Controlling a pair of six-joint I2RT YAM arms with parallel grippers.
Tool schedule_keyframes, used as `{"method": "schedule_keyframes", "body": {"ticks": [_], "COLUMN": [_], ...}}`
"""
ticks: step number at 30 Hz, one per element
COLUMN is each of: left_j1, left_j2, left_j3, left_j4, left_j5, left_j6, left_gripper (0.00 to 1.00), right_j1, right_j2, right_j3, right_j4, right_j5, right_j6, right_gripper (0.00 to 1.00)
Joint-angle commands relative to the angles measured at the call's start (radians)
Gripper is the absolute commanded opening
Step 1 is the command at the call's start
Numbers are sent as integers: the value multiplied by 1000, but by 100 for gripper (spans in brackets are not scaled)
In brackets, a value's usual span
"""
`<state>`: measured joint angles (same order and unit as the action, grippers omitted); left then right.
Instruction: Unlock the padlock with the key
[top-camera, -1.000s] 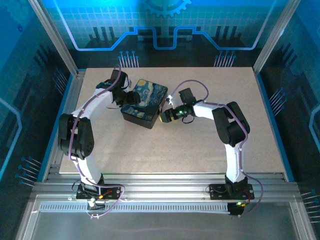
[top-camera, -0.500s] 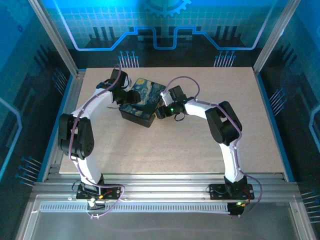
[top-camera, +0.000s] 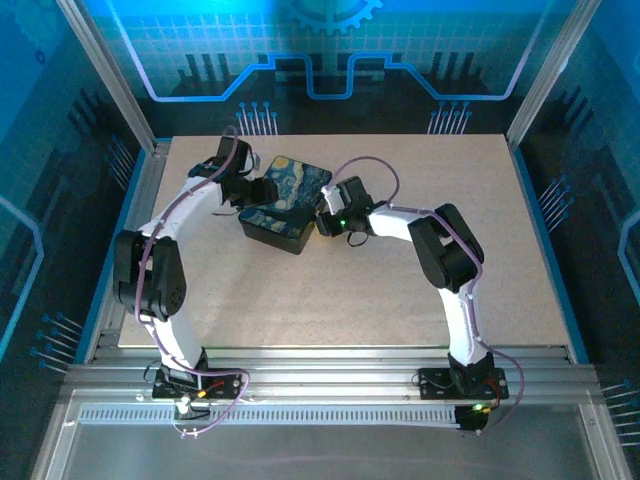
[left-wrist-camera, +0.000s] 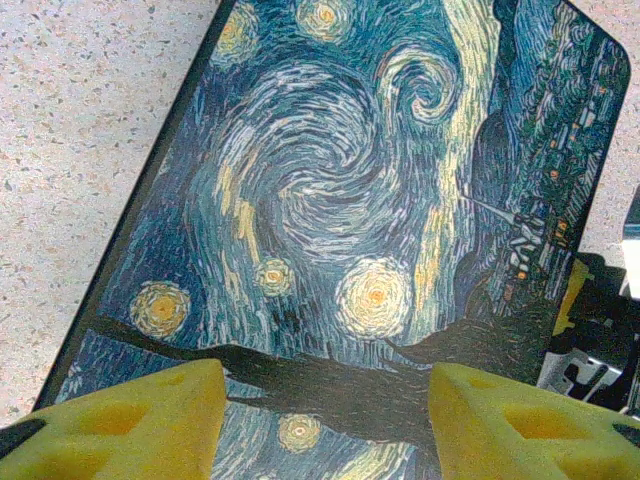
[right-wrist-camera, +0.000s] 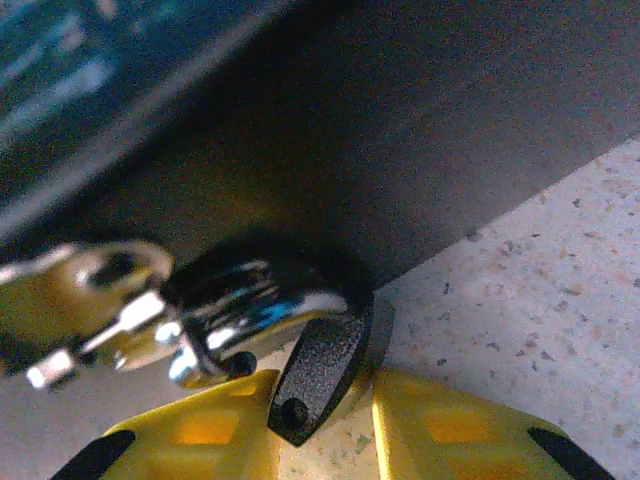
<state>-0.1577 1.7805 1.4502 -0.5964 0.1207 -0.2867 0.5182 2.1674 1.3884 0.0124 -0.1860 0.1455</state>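
Note:
The padlock sits slanted in my right fingertips, close against the box; I should open, back off and pinch it squarely by its round-hole end (right-wrist-camera: 295, 413).
The padlock (right-wrist-camera: 325, 365) is a small flat dark textured piece with a round hole. It hangs from a shiny chrome hasp (right-wrist-camera: 245, 310) on the dark side of the painted box (right-wrist-camera: 400, 130). My right gripper (right-wrist-camera: 322, 388) has a yellow fingertip against each side of the padlock, just above the table. From above, the right gripper (top-camera: 322, 222) sits at the right front side of the box (top-camera: 290, 200). My left gripper (left-wrist-camera: 325, 400) is open over the swirl-painted lid (left-wrist-camera: 340, 200), at the box's back left (top-camera: 262, 192). The key is hidden from me.
The box rests on a speckled tabletop (top-camera: 380, 290) with free room in front and to the right. Aluminium rails (top-camera: 330, 375) run along the near edge. Part of the right arm (left-wrist-camera: 600, 330) shows past the lid's far edge in the left wrist view.
My right gripper has moved left up to the box's side and its jaws have narrowed onto the padlock. The left arm has barely shifted.

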Motion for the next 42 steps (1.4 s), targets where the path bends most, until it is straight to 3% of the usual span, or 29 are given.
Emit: {"method": "schedule_keyframes", "body": {"ticks": [1, 15, 22, 27, 42], "left_j1": [9, 10, 10, 10, 9], "left_j2": [-36, -40, -38, -43, -44], "left_j3": [5, 13, 17, 14, -2], "left_j4": [8, 0, -3, -4, 9], "left_j5": [6, -10, -6, -7, -7], "left_j6": [4, 4, 7, 11, 12], "left_gripper": [57, 56, 56, 56, 56], "right_j1": [4, -75, -76, -95, -63], "right_j2": [-30, -77, -90, -86, 30], "right_j3": [-61, -157, -115, -92, 74], "right_j4": [31, 152, 73, 56, -84], "right_j5": [-11, -69, -120, -174, -166], "right_j6": [-2, 100, 12, 14, 43], "right_gripper": [30, 23, 42, 47, 40]}}
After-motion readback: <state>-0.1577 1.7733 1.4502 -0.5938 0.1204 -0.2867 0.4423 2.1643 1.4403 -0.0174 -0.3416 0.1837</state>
